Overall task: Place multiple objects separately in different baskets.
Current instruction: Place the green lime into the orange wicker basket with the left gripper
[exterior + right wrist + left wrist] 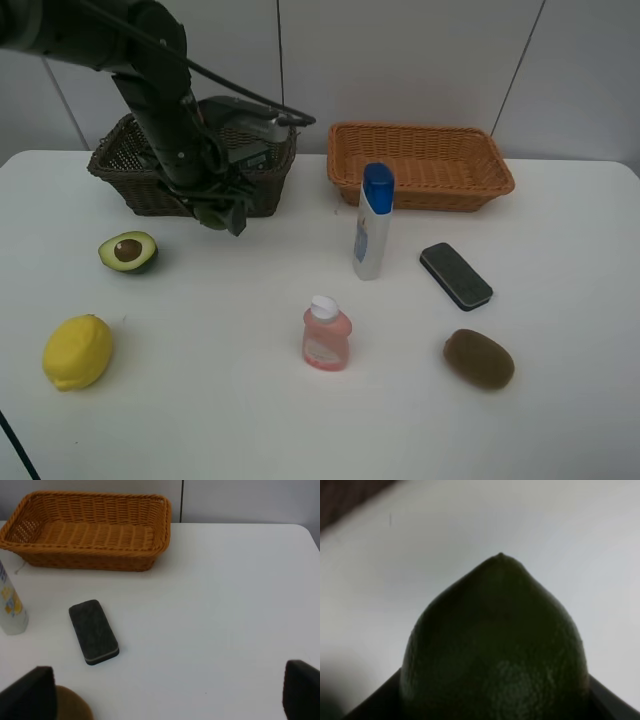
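I should release the left gripper's green lime in the middle of the light orange-tan basket [407,159], behind the blue-capped bottle.
My left gripper [218,212] hangs just in front of the dark brown basket [118,162], shut on the green lime [210,216]. In the left wrist view the lime [495,650] fills the space between the fingers above the white table. The right gripper [165,700] is open and empty, out of the exterior view. It hovers over the table near the kiwi [72,706] and the dark eraser block [93,631]. The light orange-tan basket [500,172] stands empty at the back right.
On the table lie a halved avocado [128,251], a lemon [77,351], a kiwi [478,359] and the eraser block [455,275]. A pink bottle [326,335] and a white blue-capped bottle [373,222] stand upright in the middle.
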`<action>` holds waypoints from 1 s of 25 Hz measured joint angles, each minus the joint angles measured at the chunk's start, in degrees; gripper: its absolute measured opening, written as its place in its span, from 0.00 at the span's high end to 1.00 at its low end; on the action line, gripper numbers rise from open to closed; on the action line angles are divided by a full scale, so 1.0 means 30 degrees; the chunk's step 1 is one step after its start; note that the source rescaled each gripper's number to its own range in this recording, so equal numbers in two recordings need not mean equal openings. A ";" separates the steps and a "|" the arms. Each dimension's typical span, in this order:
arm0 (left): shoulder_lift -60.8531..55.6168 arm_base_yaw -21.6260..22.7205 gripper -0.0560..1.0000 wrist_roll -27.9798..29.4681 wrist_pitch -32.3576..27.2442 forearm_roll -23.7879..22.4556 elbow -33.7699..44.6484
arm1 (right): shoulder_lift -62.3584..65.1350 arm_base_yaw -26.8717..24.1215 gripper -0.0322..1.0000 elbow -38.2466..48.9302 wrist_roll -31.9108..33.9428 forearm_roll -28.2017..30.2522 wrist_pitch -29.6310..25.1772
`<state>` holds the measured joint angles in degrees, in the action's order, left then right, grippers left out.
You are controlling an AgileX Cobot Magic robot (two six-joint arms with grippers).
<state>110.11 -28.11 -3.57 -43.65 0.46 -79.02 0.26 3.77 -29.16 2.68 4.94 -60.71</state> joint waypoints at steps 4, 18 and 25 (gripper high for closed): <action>0.0237 -0.1331 0.48 0.0085 0.0648 0.0065 -0.3400 | 0.0000 0.0000 0.00 0.0000 0.0000 0.0000 0.0000; 1.0641 -0.2515 0.48 0.1744 0.3037 0.1362 -1.6296 | 0.0000 0.0000 0.00 0.0000 0.0000 0.0000 0.0000; 1.3013 -0.2515 0.35 0.2112 0.3164 0.1439 -1.8697 | 0.0000 0.0000 0.00 0.0000 0.0000 0.0000 0.0000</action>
<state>149.15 -35.65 2.77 -34.15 4.77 -135.12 0.26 3.77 -29.16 2.68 4.94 -60.71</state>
